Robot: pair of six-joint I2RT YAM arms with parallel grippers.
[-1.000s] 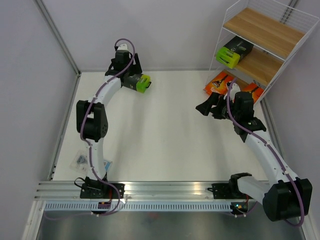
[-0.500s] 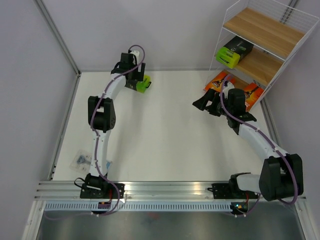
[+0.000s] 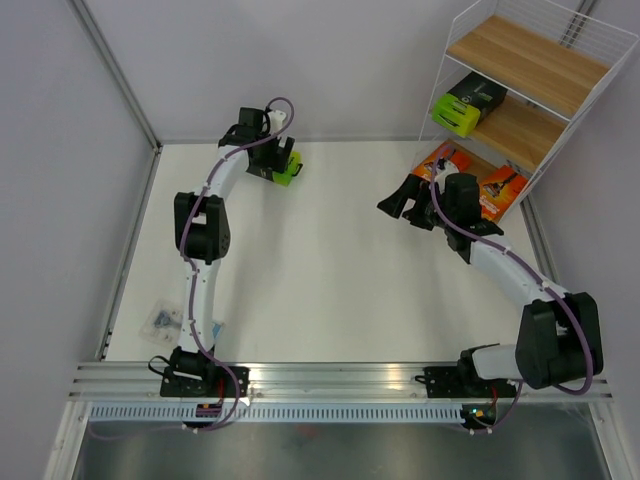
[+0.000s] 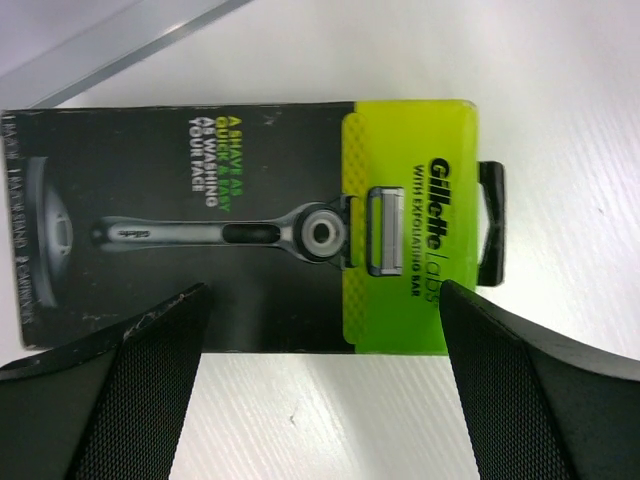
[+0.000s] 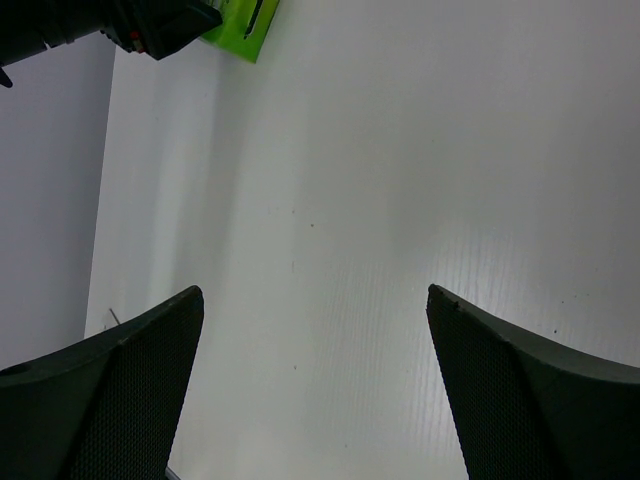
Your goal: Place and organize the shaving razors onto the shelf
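The razor box's black hanging loop [image 3: 297,170] [image 4: 491,232] is beyond its lime-green end. My left gripper needs to go to it next and close there.
A black razor box with a lime-green end [image 4: 250,220] lies flat on the table at the far left [image 3: 289,167]. My left gripper [image 4: 320,400] hovers over it [image 3: 268,158], open, its fingers straddling the near edge of the box without touching it. My right gripper [image 3: 400,208] is open and empty over the bare table [image 5: 315,400], left of the shelf [image 3: 530,70]. A second black and green box [image 3: 465,105] lies on the middle board. Two orange cards [image 3: 440,160] [image 3: 500,185] lie on the lowest board. The clear blister pack [image 3: 165,320] lies at the near left.
The white wire rack stands in the far right corner against the wall. A grey wall and a metal rail [image 3: 125,260] run along the left side. The right wrist view shows the green box end [image 5: 240,20] and the left gripper [image 5: 110,25] at its top.
The left arm has swung its wrist to the right over the black and green box, which has stayed put. The right gripper has drawn left and farther from the shelf, still open.
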